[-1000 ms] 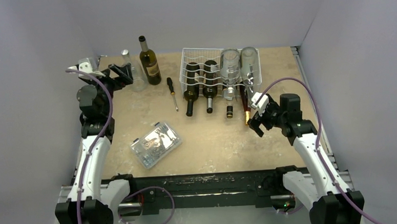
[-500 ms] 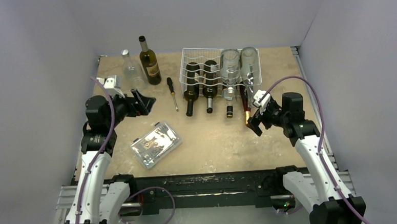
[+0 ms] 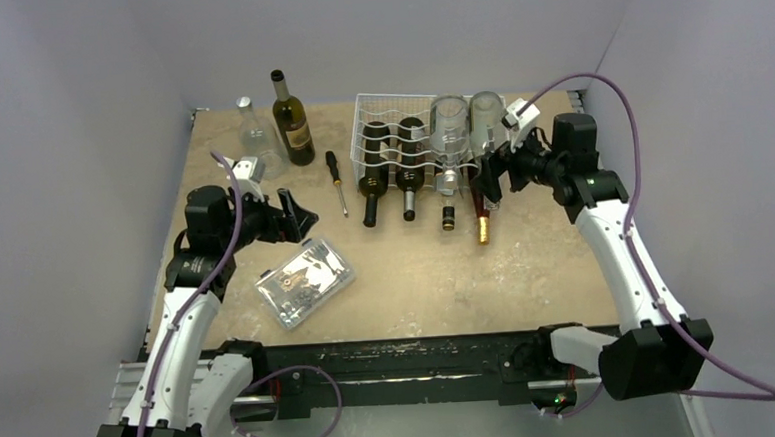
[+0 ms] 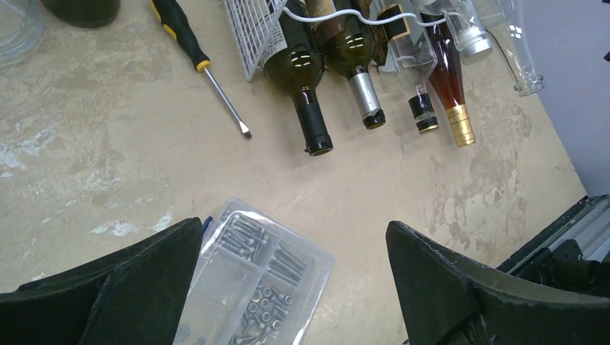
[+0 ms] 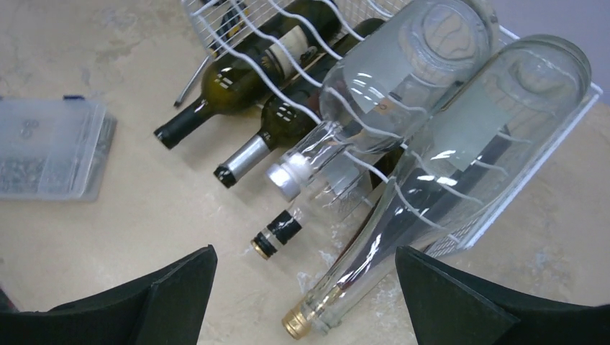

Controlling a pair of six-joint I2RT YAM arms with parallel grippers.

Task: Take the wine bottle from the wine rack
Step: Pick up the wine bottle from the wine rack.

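Note:
The neck of the outermost clear bottle (image 3: 491,169) (image 5: 361,260), the one lying above the gold-capped bottle at the end of the wine rack, will be gripped by my right gripper.
The white wire wine rack (image 3: 389,128) stands at the back middle of the table. Two dark green wine bottles (image 3: 371,171) (image 4: 298,68) lie in it with their necks poking out the front. Two clear bottles (image 3: 451,125) (image 5: 403,72) lie on top at its right end. A gold-capped bottle (image 3: 480,212) (image 5: 338,295) and a small black-capped bottle (image 5: 277,233) stick out below them. My right gripper (image 3: 489,180) (image 5: 306,251) hangs open just above the gold-capped neck, touching nothing. My left gripper (image 3: 298,215) (image 4: 293,226) is open and empty, left of the rack.
A dark wine bottle (image 3: 291,123) and a clear bottle (image 3: 256,140) stand upright at the back left. A black-handled screwdriver (image 3: 336,181) (image 4: 205,68) lies left of the rack. A clear plastic parts box (image 3: 304,281) (image 4: 259,280) of screws sits under my left gripper.
My left arm swung from the standing bottles at the back left toward the middle, above the parts box. My right arm rose and moved back to the rack's right end. Both grippers stayed open.

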